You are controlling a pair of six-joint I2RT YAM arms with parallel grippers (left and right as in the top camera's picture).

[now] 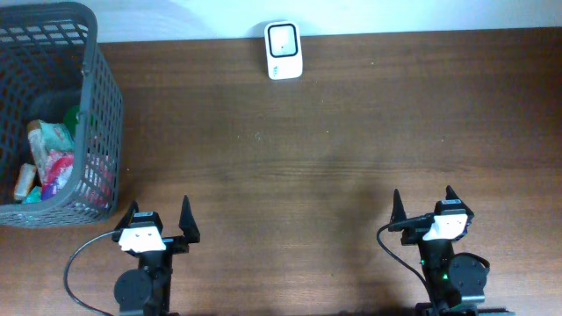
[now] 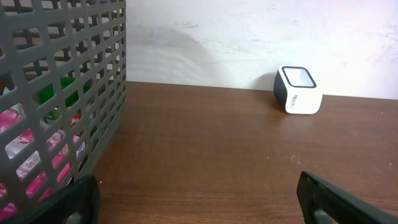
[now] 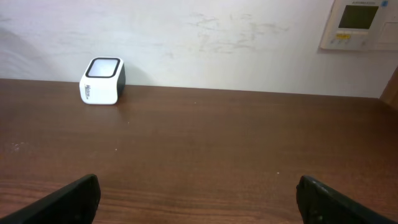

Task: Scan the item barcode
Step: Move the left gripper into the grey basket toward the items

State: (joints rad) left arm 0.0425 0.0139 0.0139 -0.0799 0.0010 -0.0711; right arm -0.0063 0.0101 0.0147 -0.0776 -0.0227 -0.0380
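Observation:
Next, the left gripper reaches into the grey mesh basket and grips the pink end (image 1: 56, 160) of the pink and purple pack.
A white barcode scanner (image 1: 284, 50) with a dark window stands at the table's far edge; the left wrist view has it at the right (image 2: 298, 90), the right wrist view at the left (image 3: 103, 80). Packaged items (image 1: 48, 167) lie in the grey mesh basket (image 1: 97, 105) at the far left, pink and green packs showing through its wall (image 2: 37, 162). My left gripper (image 1: 159, 219) stands open near the front edge, just right of the basket, nothing between its fingers. My right gripper (image 1: 423, 204) stands open at the front right, also holding nothing.
The brown wooden table (image 1: 334, 149) runs back to a white wall. A wall panel (image 3: 362, 23) hangs at the upper right of the right wrist view. The basket wall (image 2: 62, 93) stands close to the left gripper's left finger.

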